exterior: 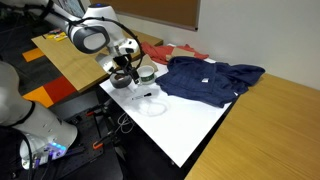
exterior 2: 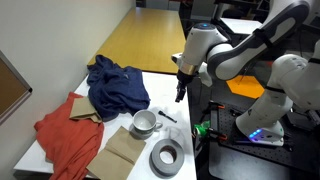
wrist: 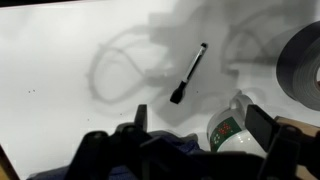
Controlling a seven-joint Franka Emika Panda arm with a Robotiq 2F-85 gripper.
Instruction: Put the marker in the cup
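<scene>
The robot's gripper needs to next go to the marker's black cap [exterior: 148,95] [wrist: 177,96], at the end of the marker nearer the blue cloth, and close there.
The marker [wrist: 189,73] is a thin white stick with black ends lying flat on the white table top; it also shows as a small dark line in an exterior view [exterior 2: 167,117]. The cup [wrist: 234,130] is pale with a green pattern and stands upright near the blue cloth, seen in both exterior views [exterior 2: 145,123] [exterior: 146,72]. My gripper [wrist: 198,135] is open and empty. It hangs above the table [exterior 2: 180,95], apart from the marker, with the cup close to one finger in the wrist view.
A grey tape roll [exterior 2: 166,157] lies beside the cup, near the table edge. A blue cloth [exterior 2: 115,85] and a red cloth [exterior 2: 62,135] lie further in. A brown paper piece [exterior 2: 120,150] lies by the cup. The white table [exterior: 190,125] adjoins wooden desks.
</scene>
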